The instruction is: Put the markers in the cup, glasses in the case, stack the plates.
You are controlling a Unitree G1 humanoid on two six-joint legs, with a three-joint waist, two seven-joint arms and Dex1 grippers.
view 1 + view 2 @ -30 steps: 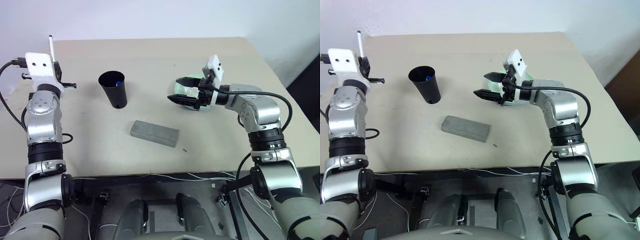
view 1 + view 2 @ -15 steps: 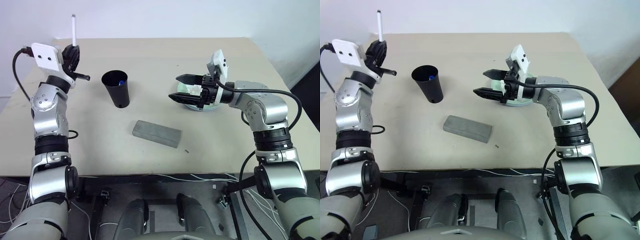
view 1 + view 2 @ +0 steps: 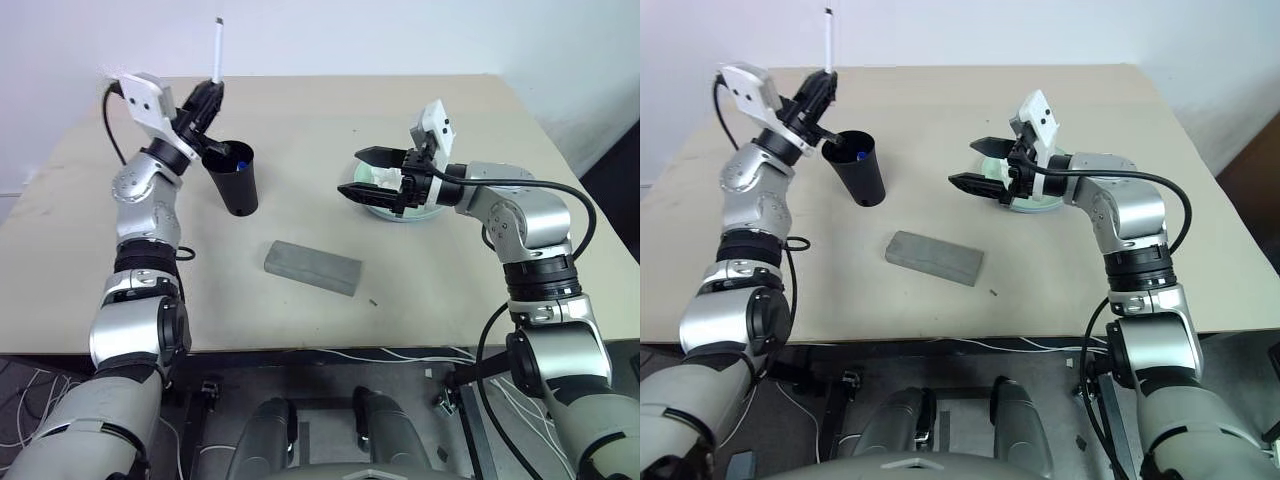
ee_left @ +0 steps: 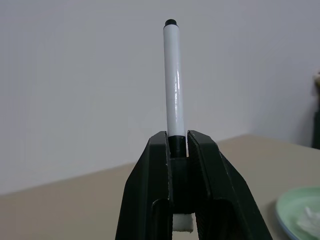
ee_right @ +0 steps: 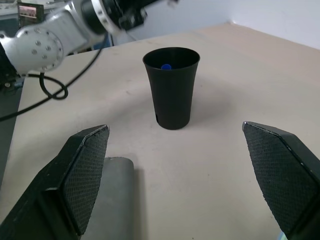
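Observation:
Next, I release the white marker with my left gripper inside the black cup [image 3: 232, 160], next to the blue-capped marker.
My left gripper [image 3: 210, 92] is shut on the black-capped end of a white marker [image 3: 217, 48], which stands upright above its fingers [image 4: 150, 165]. It hangs just behind the rim of the black cup [image 3: 233, 182]. A blue-capped marker [image 5: 165, 66] sits inside the cup. The grey case [image 3: 311, 267] lies closed in front of the cup. My right gripper [image 3: 350, 172] is open and level, pointing towards the cup, above a pale green plate [image 3: 415, 212]. The glasses are out of view.
A crumpled white tissue [image 3: 384, 177] lies on the plate under my right gripper. The table's far edge [image 3: 330, 78] meets a white wall. Bare tabletop [image 3: 440, 290] stretches in front of the case and around the cup.
My left arm has swung right and turned, carrying the marker from the table's far left corner to just behind the cup. The right arm has moved only slightly.

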